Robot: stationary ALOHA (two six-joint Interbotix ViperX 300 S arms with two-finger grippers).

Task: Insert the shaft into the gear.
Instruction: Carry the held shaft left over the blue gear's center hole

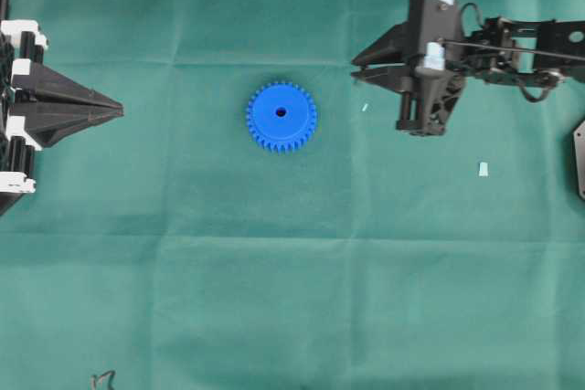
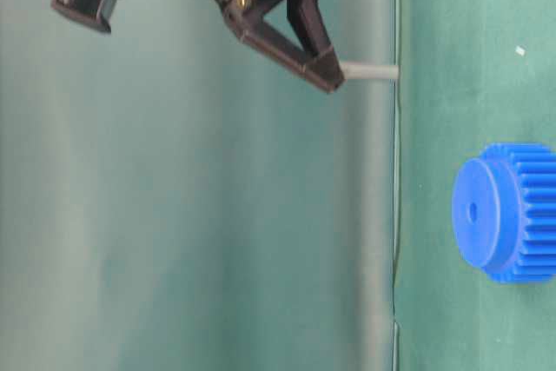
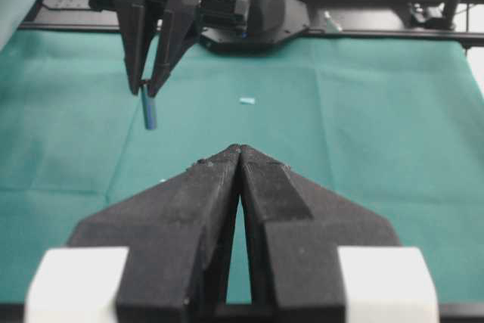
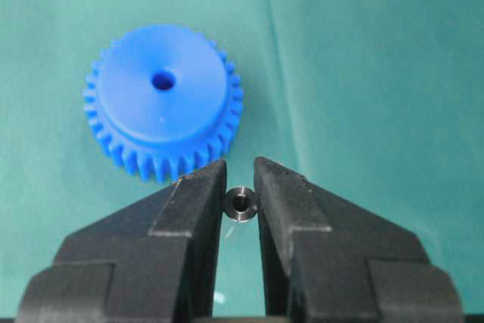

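Observation:
Next, my right gripper releases the shaft, now held beside the gear, in the centre hole of the blue toothed gear (image 1: 281,112) (image 4: 163,79).
The blue toothed gear (image 1: 281,116) lies flat on the green cloth at the table's middle, its centre hole facing up (image 4: 162,79). My right gripper (image 1: 356,64) hovers to the gear's right, shut on the shaft (image 2: 369,70), a thin grey pin that points straight down from the fingertips. In the right wrist view the shaft (image 4: 241,204) shows end-on between the two pads, with the gear (image 4: 162,100) just ahead of them. The left gripper (image 1: 119,111) rests at the left edge, shut and holding nothing (image 3: 240,149). From the left wrist view the right gripper (image 3: 148,90) and the shaft (image 3: 150,113) appear across the table.
A small pale scrap (image 1: 483,169) lies on the cloth below the right arm, and a tiny fleck (image 1: 364,107) sits between gear and gripper. A dark plate (image 1: 579,157) pokes in at the right edge. Fold creases cross the green cloth (image 1: 292,299).

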